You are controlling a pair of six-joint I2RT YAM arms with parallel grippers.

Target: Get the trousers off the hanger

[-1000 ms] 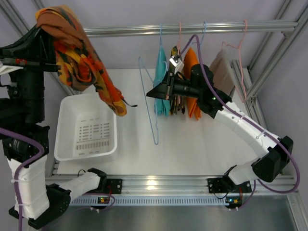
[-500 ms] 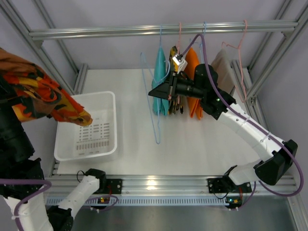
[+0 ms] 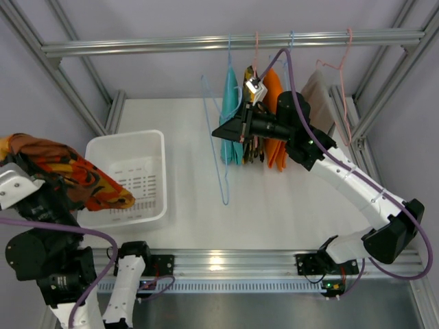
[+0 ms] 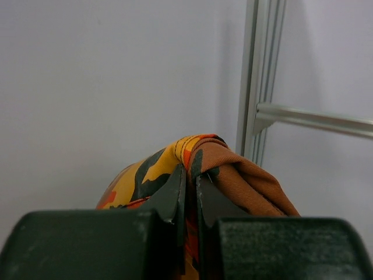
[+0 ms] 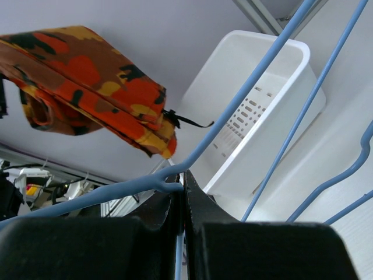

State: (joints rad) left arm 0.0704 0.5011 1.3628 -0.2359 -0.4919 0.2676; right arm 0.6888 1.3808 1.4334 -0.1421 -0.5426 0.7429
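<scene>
Next, my left gripper lets go of the patterned trousers on the slotted bottom of the white basket (image 3: 138, 179).
The patterned orange, red, yellow and brown trousers (image 3: 75, 181) hang from my left gripper, over the left rim of the white basket (image 3: 156, 140). My left gripper (image 4: 189, 175) is shut on a fold of their cloth (image 4: 250, 178); in the top view the cloth hides the fingers. An empty blue wire hanger (image 3: 221, 164) hangs at the centre, and my right gripper (image 3: 217, 133) is shut on its wire (image 5: 233, 111). The right wrist view shows the patterned trousers (image 5: 87, 70) off to the left. Teal trousers (image 3: 230, 103) hang from the rail (image 3: 171, 45).
An orange garment (image 3: 274, 89) and a beige one (image 3: 317, 96) also hang on hangers from the rail, right of the teal one. The white basket (image 5: 280, 87) stands at the table's left. Aluminium frame posts (image 3: 82, 75) run along both sides.
My left arm has swung down and toward the near left, carrying the patterned trousers from high above the basket to its left rim. The right gripper has barely moved.
</scene>
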